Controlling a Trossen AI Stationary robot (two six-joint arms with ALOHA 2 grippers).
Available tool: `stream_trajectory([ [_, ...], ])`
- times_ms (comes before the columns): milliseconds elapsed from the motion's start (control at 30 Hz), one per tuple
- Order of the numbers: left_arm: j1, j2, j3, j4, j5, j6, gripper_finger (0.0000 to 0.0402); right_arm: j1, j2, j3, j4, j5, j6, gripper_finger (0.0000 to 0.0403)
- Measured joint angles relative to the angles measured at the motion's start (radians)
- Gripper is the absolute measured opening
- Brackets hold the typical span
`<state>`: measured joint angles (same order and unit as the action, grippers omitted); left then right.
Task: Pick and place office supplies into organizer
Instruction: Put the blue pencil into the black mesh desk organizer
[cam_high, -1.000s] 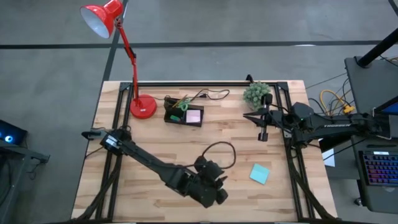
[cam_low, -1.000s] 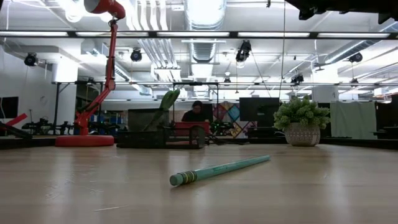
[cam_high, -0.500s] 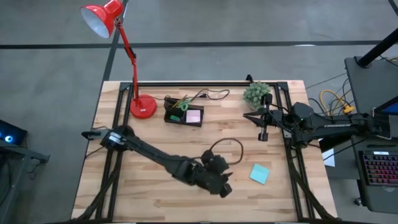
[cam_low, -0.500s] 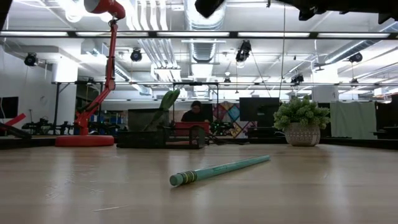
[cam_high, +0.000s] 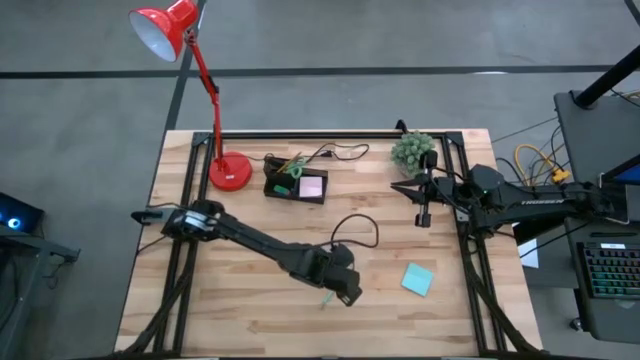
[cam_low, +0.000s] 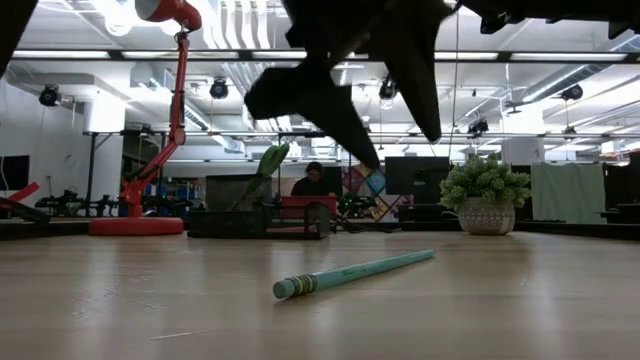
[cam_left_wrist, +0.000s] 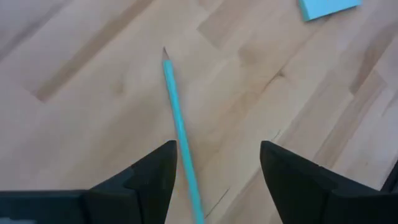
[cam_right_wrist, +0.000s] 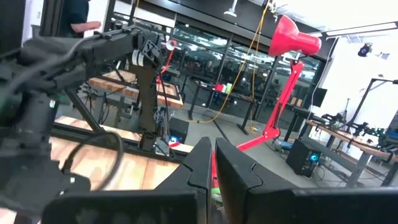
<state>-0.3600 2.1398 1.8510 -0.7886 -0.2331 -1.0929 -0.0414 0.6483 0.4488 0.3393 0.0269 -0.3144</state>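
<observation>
The blunt end (cam_high: 327, 299) of the teal-green pencil, opposite its sharpened point, should be my left gripper's next stop, and I will close that gripper there.
A thin teal-green pencil (cam_left_wrist: 180, 130) (cam_high: 328, 300) lies flat on the wooden table near its near edge (cam_low: 350, 272), only its end peeking out beside the left arm. My left gripper (cam_left_wrist: 217, 168) hangs open just above it (cam_low: 400, 150), one finger on either side, touching nothing. A teal sticky pad (cam_high: 417, 279) lies flat to the pencil's right (cam_left_wrist: 326, 7). The black organizer (cam_high: 295, 184) stands near the far edge with a pink pad (cam_high: 312, 186) and green-handled scissors (cam_high: 288, 165) in it. My right gripper (cam_high: 423, 215) waits shut at the right side (cam_right_wrist: 211, 168).
A red lamp's round base (cam_high: 230, 172) stands left of the organizer. A potted plant (cam_high: 413, 150) sits at the far right (cam_low: 485, 195). A black cable loop (cam_high: 355, 230) lies mid-table beside the left arm. Bare wood lies between pencil and organizer.
My left gripper has swung from the near edge a little toward the far edge and come down, dropping into the low view above the pencil. The pencil has stayed where it was. The cable loop has shifted slightly toward the far edge.
</observation>
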Motion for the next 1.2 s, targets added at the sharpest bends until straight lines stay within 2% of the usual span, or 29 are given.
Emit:
stream_trajectory([
  [100, 0.000, 0.000, -0.049, 0.038, 0.027, -0.052, 0.0217, 0.000, 0.000, 0.000, 0.000, 0.000, -0.004, 0.0013],
  [300, -0.007, 0.001, -0.102, 0.078, 0.053, -0.054, 0.0214, 0.000, 0.000, 0.000, 0.000, 0.000, -0.008, 0.0013],
  [467, -0.016, 0.001, -0.139, 0.112, 0.056, -0.053, 0.0191, 0.000, 0.000, 0.000, 0.000, 0.000, -0.008, 0.0013],
  [633, -0.024, 0.042, -0.148, 0.223, 0.130, -0.048, 0.0170, 0.000, 0.000, 0.000, 0.000, 0.000, -0.009, 0.0013],
  [1200, -0.023, 0.064, -0.128, 0.152, 0.147, -0.027, 0.0150, 0.000, 0.000, 0.000, 0.000, 0.000, -0.006, 0.0013],
])
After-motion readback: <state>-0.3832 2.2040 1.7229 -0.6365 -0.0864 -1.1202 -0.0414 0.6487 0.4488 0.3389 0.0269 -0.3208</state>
